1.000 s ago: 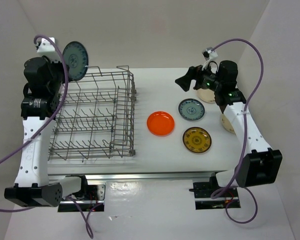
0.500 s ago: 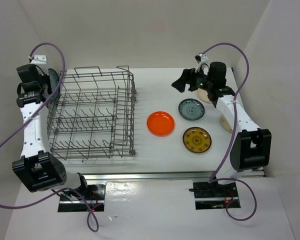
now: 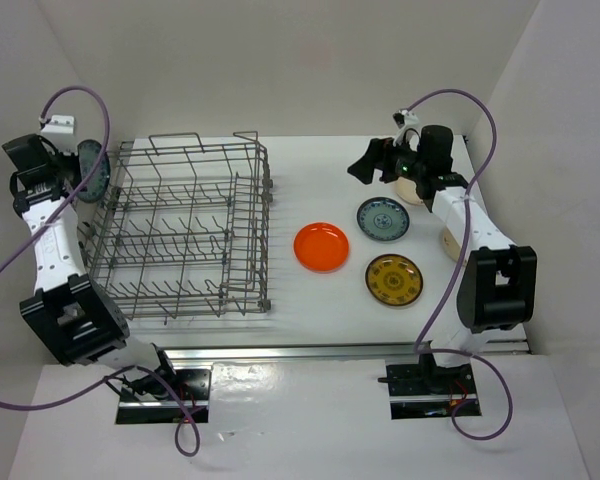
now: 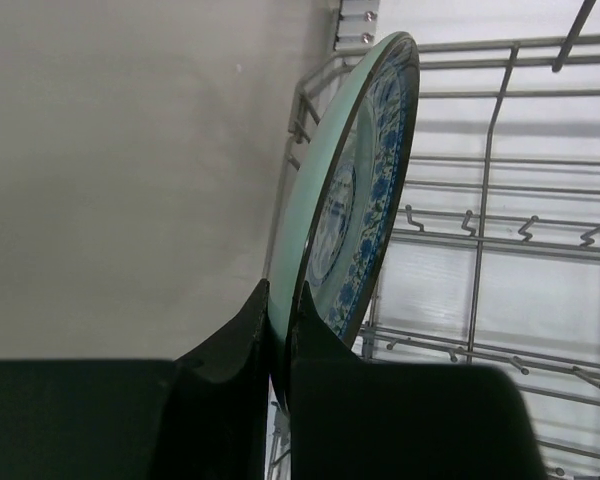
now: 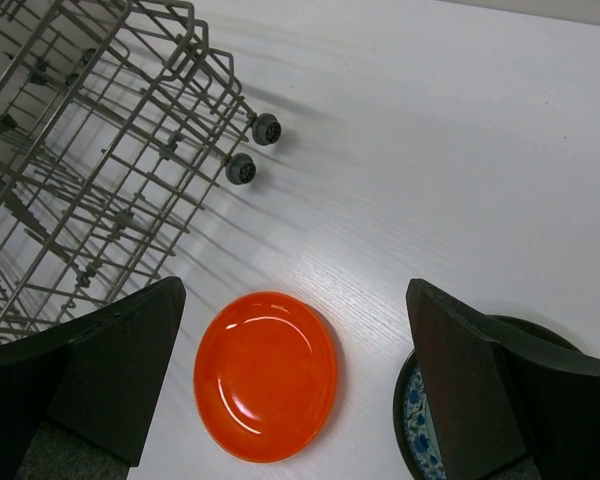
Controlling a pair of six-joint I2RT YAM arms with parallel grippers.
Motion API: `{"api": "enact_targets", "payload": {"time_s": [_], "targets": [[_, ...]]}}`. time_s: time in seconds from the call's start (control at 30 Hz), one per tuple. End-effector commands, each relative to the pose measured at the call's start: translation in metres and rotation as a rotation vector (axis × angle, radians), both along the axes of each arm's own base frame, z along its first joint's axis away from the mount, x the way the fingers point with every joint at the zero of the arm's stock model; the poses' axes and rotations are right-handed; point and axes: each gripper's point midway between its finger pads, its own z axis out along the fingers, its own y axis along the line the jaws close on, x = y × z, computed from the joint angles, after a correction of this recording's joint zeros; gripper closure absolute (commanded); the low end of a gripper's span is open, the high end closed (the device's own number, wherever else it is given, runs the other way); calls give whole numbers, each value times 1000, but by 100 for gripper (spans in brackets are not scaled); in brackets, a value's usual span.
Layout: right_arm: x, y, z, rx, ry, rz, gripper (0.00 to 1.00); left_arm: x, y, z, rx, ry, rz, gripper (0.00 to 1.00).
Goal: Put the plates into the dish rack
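Next, my left gripper releases the blue-green patterned plate in the dish rack's rear wires (image 3: pixel 115 209) that are farthest from the orange plate.
My left gripper (image 3: pixel 88 170) is shut on the rim of a blue-green patterned plate (image 3: pixel 92 168), held on edge at the far left side of the grey wire dish rack (image 3: pixel 185 235). In the left wrist view the plate (image 4: pixel 365 200) stands upright between my fingers, beside the rack's wires (image 4: pixel 500 240). My right gripper (image 3: pixel 372 162) is open and empty, hovering above the table behind the orange plate (image 3: pixel 321 247) and a second blue-green plate (image 3: pixel 383 219). A yellow-brown plate (image 3: pixel 394 280) lies nearer. The right wrist view shows the orange plate (image 5: pixel 266 375) between the open fingers.
Two cream plates lie at the far right, one (image 3: pixel 416 192) partly under my right arm, the other (image 3: pixel 450 243) beside it. White walls close in the left, back and right. The rack's small wheels (image 5: pixel 253 148) face the plates.
My left arm has swung left and down, bringing the blue-green plate from above the rack's far left corner to its left side. My right gripper shifted slightly and stays open.
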Motion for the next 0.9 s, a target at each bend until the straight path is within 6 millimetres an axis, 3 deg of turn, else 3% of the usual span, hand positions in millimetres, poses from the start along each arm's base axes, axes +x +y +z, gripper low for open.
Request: {"api": "enact_targets", "payload": {"time_s": [0.0, 0.23, 0.4, 0.7, 0.8, 0.87], "targets": [[9, -4, 11, -9, -70, -6, 0, 17, -1, 0, 21, -35, -75, 100], [11, -9, 3, -6, -45, -27, 0, 15, 9, -42, -22, 10, 2, 100], [12, -12, 1, -6, -30, -48, 0, 11, 20, -50, -9, 10, 76, 100], [15, -18, -6, -12, -12, -69, 0, 13, 21, -85, -70, 68, 94, 100], [18, -22, -7, -22, -12, -98, 0, 9, 18, -108, -113, 112, 104, 100], [24, -35, -15, -34, 13, -165, 0, 6, 18, -116, -121, 120, 118, 100]]}}
